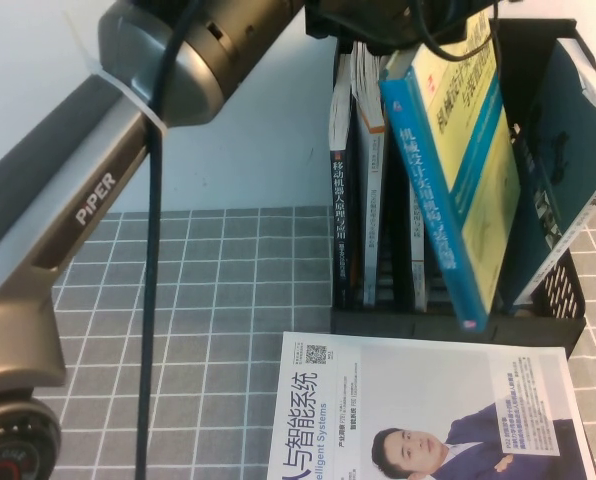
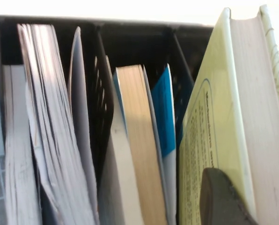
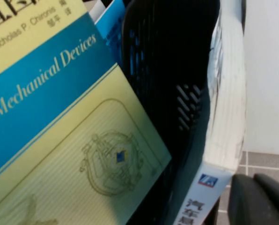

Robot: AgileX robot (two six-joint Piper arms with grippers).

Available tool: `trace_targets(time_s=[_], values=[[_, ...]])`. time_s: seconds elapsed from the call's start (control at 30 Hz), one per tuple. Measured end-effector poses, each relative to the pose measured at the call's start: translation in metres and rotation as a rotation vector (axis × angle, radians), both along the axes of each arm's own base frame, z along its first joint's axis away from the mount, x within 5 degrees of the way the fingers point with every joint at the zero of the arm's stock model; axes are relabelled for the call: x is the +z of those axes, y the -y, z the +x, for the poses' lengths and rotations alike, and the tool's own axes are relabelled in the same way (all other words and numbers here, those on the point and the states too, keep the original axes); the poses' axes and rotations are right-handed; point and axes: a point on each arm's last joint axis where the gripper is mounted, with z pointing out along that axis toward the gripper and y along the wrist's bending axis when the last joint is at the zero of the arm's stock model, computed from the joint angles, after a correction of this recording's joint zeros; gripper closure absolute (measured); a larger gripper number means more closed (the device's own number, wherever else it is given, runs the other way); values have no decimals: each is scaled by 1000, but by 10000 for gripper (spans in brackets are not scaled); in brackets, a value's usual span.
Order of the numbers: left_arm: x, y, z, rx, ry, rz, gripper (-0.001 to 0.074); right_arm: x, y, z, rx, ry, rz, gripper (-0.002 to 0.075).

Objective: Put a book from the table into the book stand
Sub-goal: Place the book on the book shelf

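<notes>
Next, my left gripper releases the pale yellow-green book inside the black book stand (image 1: 509, 298), up against the blue-covered book that is leaning.
The pale yellow-green book (image 1: 458, 150) with its blue band hangs tilted over the black book stand (image 1: 553, 300). Its lower corner is at the stand's front rim, around the middle and right compartments. My left gripper (image 1: 398, 20) reaches in from above and is shut on the book's top end. In the left wrist view one finger pad (image 2: 221, 199) presses on the book's cover (image 2: 209, 126); the other finger is hidden behind the book. My right gripper (image 3: 254, 197) is shut and empty, low beside the stand's mesh wall (image 3: 177, 70). It is out of the high view.
A white book picturing a suited man (image 1: 418, 420) lies on the grid-cloth table (image 1: 198, 300) in front of the stand. Several upright books (image 1: 358, 170) fill the left compartment. A blue-covered book (image 1: 568, 150) leans in the right one. My left arm crosses the left side.
</notes>
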Motion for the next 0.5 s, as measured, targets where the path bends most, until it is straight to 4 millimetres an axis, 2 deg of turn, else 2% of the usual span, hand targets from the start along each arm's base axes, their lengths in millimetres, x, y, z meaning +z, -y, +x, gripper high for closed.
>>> trace_targets(time_s=[0.27, 0.5], values=[[8, 20, -16, 74, 91, -27, 542, 0, 0, 0, -2, -2, 7, 728], [13, 50, -35, 161, 303, 11, 542, 0, 0, 0, -8, -7, 21, 728]])
